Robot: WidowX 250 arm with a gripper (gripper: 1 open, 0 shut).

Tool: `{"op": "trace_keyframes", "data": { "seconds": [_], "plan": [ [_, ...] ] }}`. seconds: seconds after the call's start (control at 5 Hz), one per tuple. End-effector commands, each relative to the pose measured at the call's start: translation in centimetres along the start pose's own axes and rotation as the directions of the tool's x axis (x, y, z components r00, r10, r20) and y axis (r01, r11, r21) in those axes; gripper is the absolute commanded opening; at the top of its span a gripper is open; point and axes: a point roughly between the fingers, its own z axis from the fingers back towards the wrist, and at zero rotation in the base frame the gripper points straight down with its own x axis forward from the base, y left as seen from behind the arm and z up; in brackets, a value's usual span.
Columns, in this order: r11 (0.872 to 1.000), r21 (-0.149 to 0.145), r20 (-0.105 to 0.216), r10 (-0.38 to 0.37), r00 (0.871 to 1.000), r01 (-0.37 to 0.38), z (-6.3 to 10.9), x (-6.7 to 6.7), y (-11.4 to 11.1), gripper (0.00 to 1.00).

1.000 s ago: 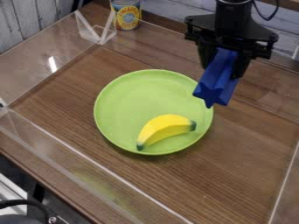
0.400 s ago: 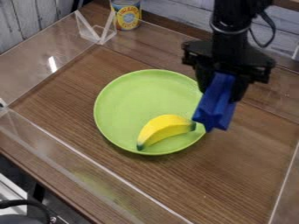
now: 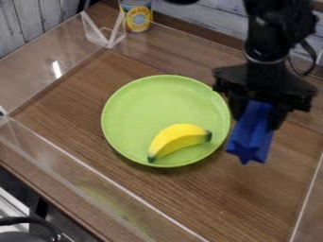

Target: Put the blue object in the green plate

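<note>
I will let go of the blue object on the wooden table (image 3: 256,154) beside the green plate, outside the plate's rim.
The blue object (image 3: 252,134), a ridged royal-blue slab, hangs nearly upright from my black gripper (image 3: 263,107), whose fingers are shut on its upper end. It hovers just to the right of the green plate (image 3: 142,102), beyond the plate's right rim and over the wooden table. The round lime-green plate lies in the middle of the table. The slab's top end is hidden between the fingers.
A yellow banana (image 3: 177,140) lies in the front right part of the plate. A yellow can (image 3: 136,16) and a clear plastic stand (image 3: 101,33) are at the back left. Clear acrylic walls (image 3: 32,142) border the table.
The gripper has carried the blue object to the right and toward the front, from above the plate's right rim to just outside it, and lower in the picture.
</note>
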Motion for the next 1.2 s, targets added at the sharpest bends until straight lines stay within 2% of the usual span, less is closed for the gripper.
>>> {"op": "trace_keyframes", "data": {
  "seconds": [0.0, 0.2, 0.4, 1.0],
  "plan": [
    [0.999, -0.032, 0.052, 0.003, 0.999, -0.001, -0.3, 0.0, -0.6, 0.0],
    [0.999, -0.049, 0.071, 0.004, 0.997, 0.0, -1.8, -0.3, -0.7, 0.0],
    [0.998, -0.062, 0.099, 0.02, 0.995, -0.014, -1.4, -0.1, -0.3, 0.0],
    [0.995, -0.087, 0.098, 0.047, 0.994, -0.038, -2.7, 0.9, 0.4, 0.0]
  ]
}}
